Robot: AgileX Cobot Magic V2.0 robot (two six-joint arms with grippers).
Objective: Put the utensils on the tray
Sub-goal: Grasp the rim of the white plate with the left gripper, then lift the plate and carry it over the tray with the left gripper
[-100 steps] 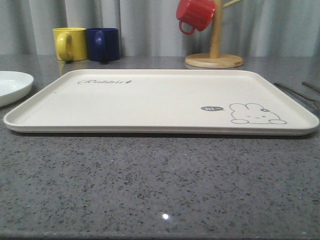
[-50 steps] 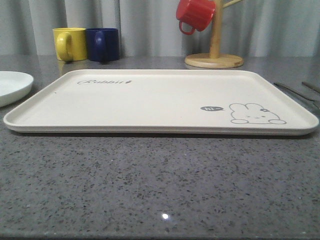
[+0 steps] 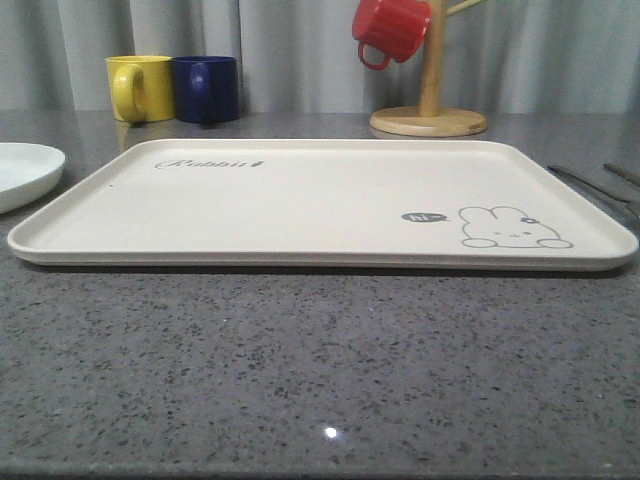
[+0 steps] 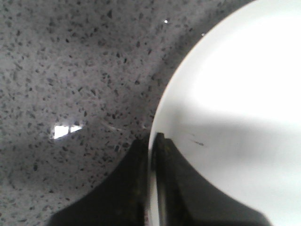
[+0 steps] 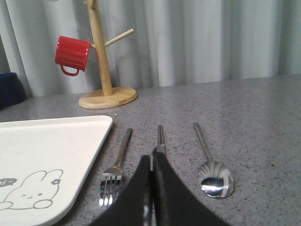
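Next, I let go of the white plate with my left gripper on the cream tray, partly over the Rabbit lettering [image 3: 238, 182].
The cream tray [image 3: 300, 200] with its rabbit drawing lies flat in the middle of the table, with nothing on it. To its right, on the grey table, the utensils lie side by side: a fork [image 5: 117, 165] nearest the tray [image 5: 47, 150], the chopsticks [image 5: 160, 136] in the middle, and a spoon [image 5: 215, 181] farthest out. In the front view they are thin dark lines [image 3: 590, 185]. My right gripper [image 5: 151, 157] is shut, low over the near end of the chopsticks. My left gripper [image 4: 151, 139] is closed on the rim of the white plate [image 4: 235, 94].
The white plate [image 3: 25, 170] sits left of the tray. Behind the tray stand a yellow mug [image 3: 140, 87] and a blue mug [image 3: 207, 88]. A wooden mug tree [image 3: 430, 110] with a red mug [image 3: 392, 28] stands at the back right, a curtain behind.
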